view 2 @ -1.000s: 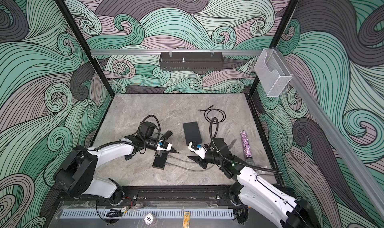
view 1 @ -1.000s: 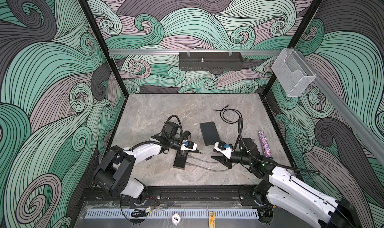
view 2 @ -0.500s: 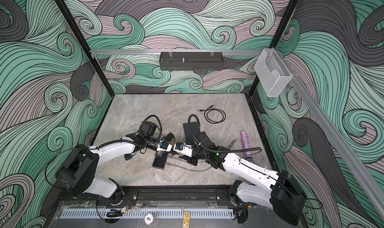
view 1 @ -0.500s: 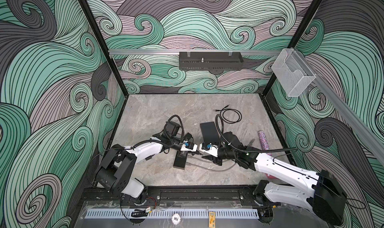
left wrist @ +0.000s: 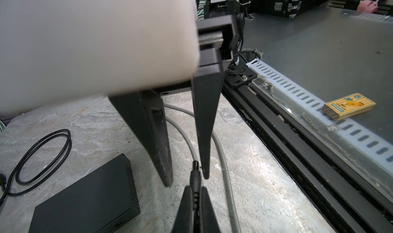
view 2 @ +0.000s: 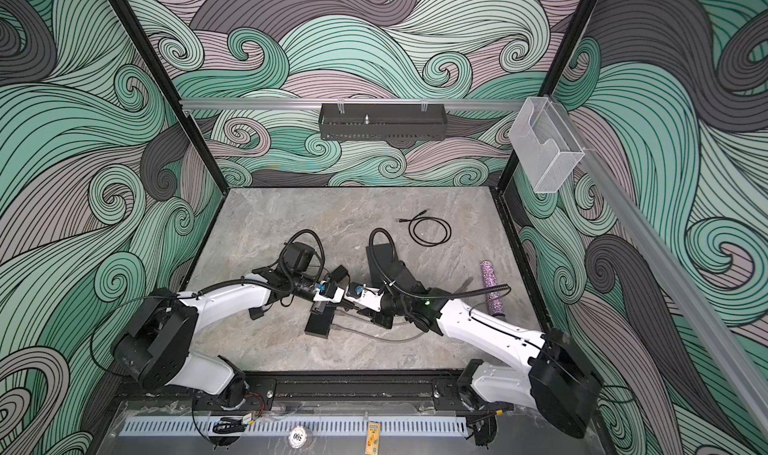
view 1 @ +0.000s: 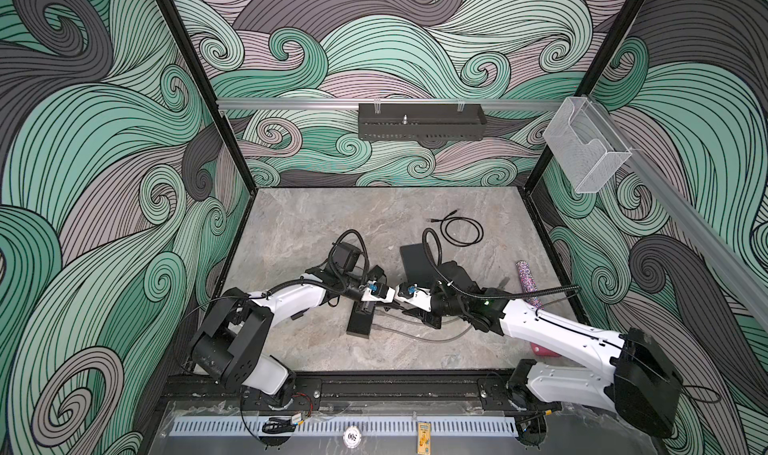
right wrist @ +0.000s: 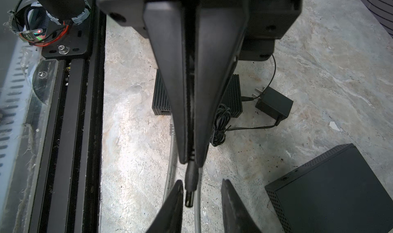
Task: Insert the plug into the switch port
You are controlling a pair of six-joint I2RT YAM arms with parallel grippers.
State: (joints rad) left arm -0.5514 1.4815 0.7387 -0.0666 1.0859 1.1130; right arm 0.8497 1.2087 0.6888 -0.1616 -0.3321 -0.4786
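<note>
Next, I take the plug's metal end [right wrist: 189,199] with my right gripper first while my left gripper, now holding the plug's ribbed cord end, opens and regrips.
My left gripper [left wrist: 195,189] is shut on the black barrel plug [left wrist: 195,176], whose tip sticks out past the fingertips. My right gripper [right wrist: 202,182] faces it, open, with its fingers on either side of the plug [right wrist: 190,185]; one finger is at the plug's side, the other stands well clear. In both top views the two grippers meet tip to tip over the floor [view 1: 384,305] [view 2: 343,303]. Just to the left and in front of them, lower down, lies the narrow black switch box [view 1: 360,322] [right wrist: 232,98]. A small socket [right wrist: 164,111] shows on its end face.
A flat dark-grey box [view 1: 417,259] [right wrist: 331,189] lies beside the right arm. A grey cable [view 1: 428,336] loops under both grippers. The power adapter [right wrist: 274,103] and its bundled cord sit by the switch box. Further off are a coiled black cable [view 1: 461,230], a glitter tube [view 1: 528,280] and the front rail [left wrist: 297,136].
My right arm has swung left across the floor to the left gripper, and its fingers now straddle the plug's tip, slightly narrower than before. The left gripper has stayed put, still shut.
</note>
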